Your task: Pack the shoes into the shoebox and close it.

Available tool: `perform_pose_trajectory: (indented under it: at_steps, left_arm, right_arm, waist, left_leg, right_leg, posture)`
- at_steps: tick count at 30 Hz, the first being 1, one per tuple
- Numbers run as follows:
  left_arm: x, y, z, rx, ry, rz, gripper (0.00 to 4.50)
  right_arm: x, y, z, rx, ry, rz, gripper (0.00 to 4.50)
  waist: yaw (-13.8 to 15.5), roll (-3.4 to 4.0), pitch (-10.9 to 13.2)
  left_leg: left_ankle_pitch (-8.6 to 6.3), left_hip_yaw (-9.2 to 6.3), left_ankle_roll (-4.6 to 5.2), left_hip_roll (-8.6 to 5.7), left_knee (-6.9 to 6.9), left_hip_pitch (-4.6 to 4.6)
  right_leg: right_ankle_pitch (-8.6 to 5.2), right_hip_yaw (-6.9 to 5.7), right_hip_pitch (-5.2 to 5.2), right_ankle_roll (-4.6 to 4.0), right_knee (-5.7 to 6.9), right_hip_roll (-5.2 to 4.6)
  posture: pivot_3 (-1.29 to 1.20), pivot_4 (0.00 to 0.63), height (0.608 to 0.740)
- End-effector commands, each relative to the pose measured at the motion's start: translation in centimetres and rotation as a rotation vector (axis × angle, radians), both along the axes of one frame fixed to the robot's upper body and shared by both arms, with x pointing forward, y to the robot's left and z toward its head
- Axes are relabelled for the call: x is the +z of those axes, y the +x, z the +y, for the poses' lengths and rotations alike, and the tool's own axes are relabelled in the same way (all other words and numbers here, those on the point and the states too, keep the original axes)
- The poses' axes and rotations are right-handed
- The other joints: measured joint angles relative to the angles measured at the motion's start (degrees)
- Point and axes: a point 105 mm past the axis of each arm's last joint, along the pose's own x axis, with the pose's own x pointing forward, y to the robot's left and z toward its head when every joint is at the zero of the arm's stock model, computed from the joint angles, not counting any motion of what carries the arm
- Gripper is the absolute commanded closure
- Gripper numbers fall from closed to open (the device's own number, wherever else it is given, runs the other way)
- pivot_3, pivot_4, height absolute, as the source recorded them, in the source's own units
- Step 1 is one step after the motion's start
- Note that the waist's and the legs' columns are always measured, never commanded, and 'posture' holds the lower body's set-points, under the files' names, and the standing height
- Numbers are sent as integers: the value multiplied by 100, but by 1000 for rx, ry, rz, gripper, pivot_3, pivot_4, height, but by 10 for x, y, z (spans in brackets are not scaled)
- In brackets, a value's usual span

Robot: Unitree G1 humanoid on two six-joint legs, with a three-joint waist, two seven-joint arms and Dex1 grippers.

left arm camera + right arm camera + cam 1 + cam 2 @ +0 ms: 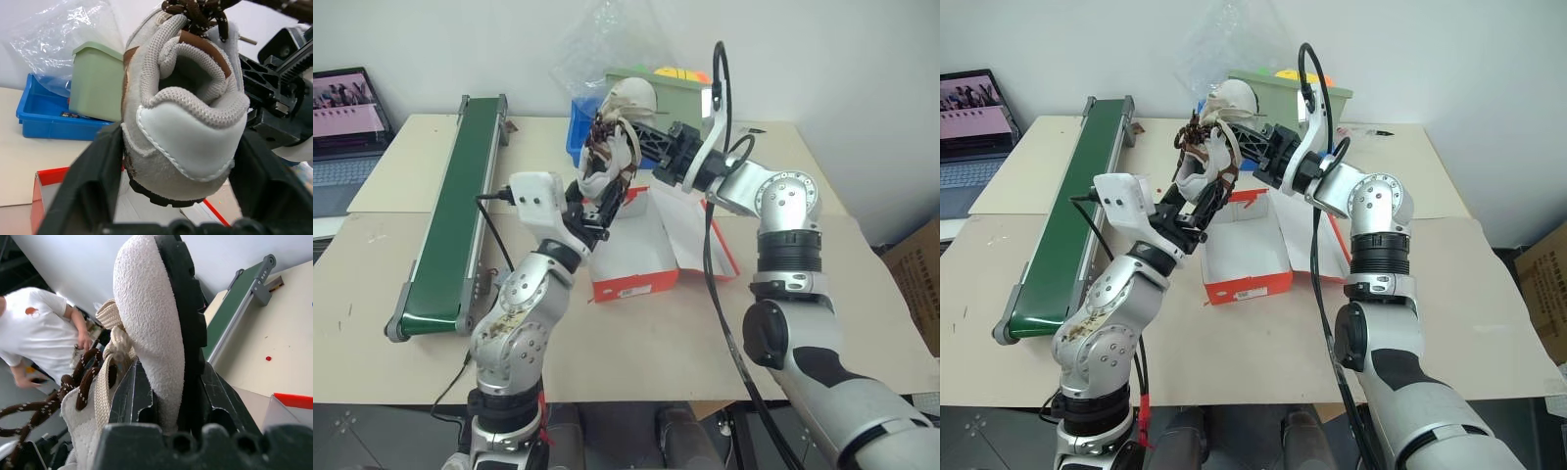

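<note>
Next, my right gripper lets go of the white shoe on the white bottom of the open red shoebox [627, 251].
One white shoe [619, 132] with dark brown laces hangs in the air over the open red shoebox [636, 287]. The box stands mid-table with its white inside showing and its lid [710, 240] lying open to the right. My right gripper [171, 377] is shut on the shoe's toe, one finger on the black sole and one on the upper. My left gripper [180, 142] is open below it, and the shoe's heel [186, 142] sits between its spread fingers. In the head views the left gripper [602, 211] reaches up from below, while the right gripper [644, 132] comes in from the right.
A green conveyor belt [460, 215] runs along the table's left side, with a laptop [347, 127] beyond it. At the back stand a blue tray [579, 132] and a green bin [675, 93] under a clear plastic bag. A person in a white shirt [39, 333] stands nearby.
</note>
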Motion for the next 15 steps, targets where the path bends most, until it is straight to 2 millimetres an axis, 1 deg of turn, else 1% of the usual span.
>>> perform_pose_trajectory:
  at_steps: [1,3,5,8,10,14,15]
  left_arm:
    - [15,-15,30,72,-31,-52,58]
    - [14,-17,44,114,6,-45,58]
    - [13,-17,60,172,47,-40,58]
    - [15,-18,75,230,85,-44,58]
    - [16,-18,79,243,91,-46,58]
    - [15,-18,76,243,92,-43,58]
    - [15,-18,75,242,92,-44,58]
  right_arm:
    - [13,8,-6,-92,-160,-95,4027]
    - [11,11,-6,-112,-214,-88,4027]
    - [5,15,-5,-141,-292,-60,4027]
    - [-26,17,-4,-154,-467,96,4027]
    - [-37,17,-4,-153,-504,157,4027]
    - [-61,20,-5,-160,-597,171,4027]
    - [-70,20,-6,-158,-627,182,4027]
  waist:
    - [-1,0,0]
    - [-6,0,0]
    - [-18,1,1]
    - [-12,1,1]
    - [1,1,0]
    - [39,1,1]
    - [38,1,1]
  left_leg:
    - [0,0,0,0,0,0]
    - [0,1,0,0,0,0]
    - [0,1,0,0,-2,0]
    - [0,1,0,0,-2,0]
    - [0,0,0,0,-2,0]
    - [0,0,0,-1,-1,-2]
    - [0,0,0,-1,-1,-3]
  right_leg:
    - [0,1,-1,0,0,0]
    - [0,1,-2,0,-1,0]
    - [0,2,-4,0,0,0]
    - [0,2,-4,0,-1,0]
    - [0,0,-2,-1,-2,0]
    - [0,-2,-1,-1,-5,-2]
    - [0,-2,-2,-1,-5,-2]
  posture:
    - [0,150,740]
    - [0,150,740]
    - [0,150,740]
    - [0,150,740]
    - [0,150,740]
    - [0,150,740]
    - [0,150,740]
